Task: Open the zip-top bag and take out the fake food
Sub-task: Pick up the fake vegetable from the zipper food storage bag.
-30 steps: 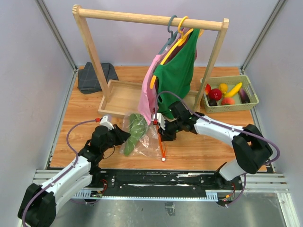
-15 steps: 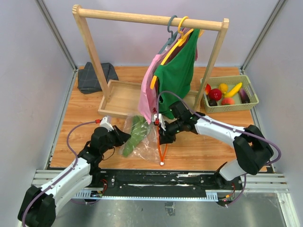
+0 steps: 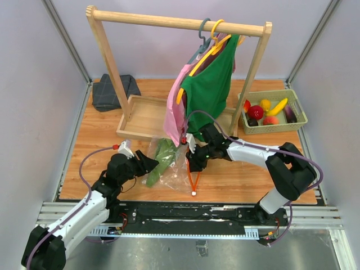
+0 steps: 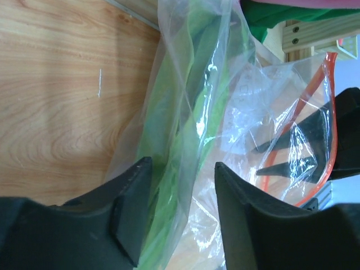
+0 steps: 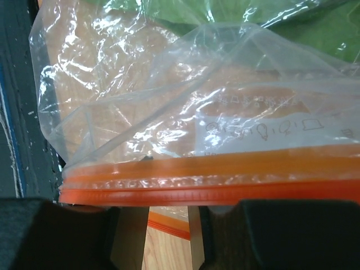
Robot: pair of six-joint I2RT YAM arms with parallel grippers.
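The green piece sits deep in the bag, out of reach of the right gripper's fingertips, so the left gripper should pinch the plastic (image 4: 183,185) around it and pull the bag closer.
The zip-top bag (image 3: 177,169) lies crumpled on the table's near middle, clear, with an orange zip strip (image 3: 194,181) hanging down to a white slider (image 3: 193,193). One long green leafy piece of fake food (image 3: 162,154) is inside it. My left gripper (image 3: 151,163) stands open around the bag's left end. In the left wrist view its jaws (image 4: 181,174) straddle the plastic and the green piece (image 4: 191,95). My right gripper (image 3: 192,161) is at the bag's mouth, with the strip (image 5: 197,180) lying across its parted fingertips (image 5: 169,225). Several other fruits fill the basket (image 3: 301,121).
A wooden clothes rack (image 3: 174,22) spans the back. Its pink garment (image 3: 175,112) and green garment (image 3: 209,90) hang right above the bag. A wooden tray (image 3: 140,115) sits behind the bag, and a dark folded cloth (image 3: 115,91) lies at the back left.
My left gripper's jaws have come apart around the bag's left end. My right gripper is closing at the strip and has dropped and turned slightly. The strip now hangs lower.
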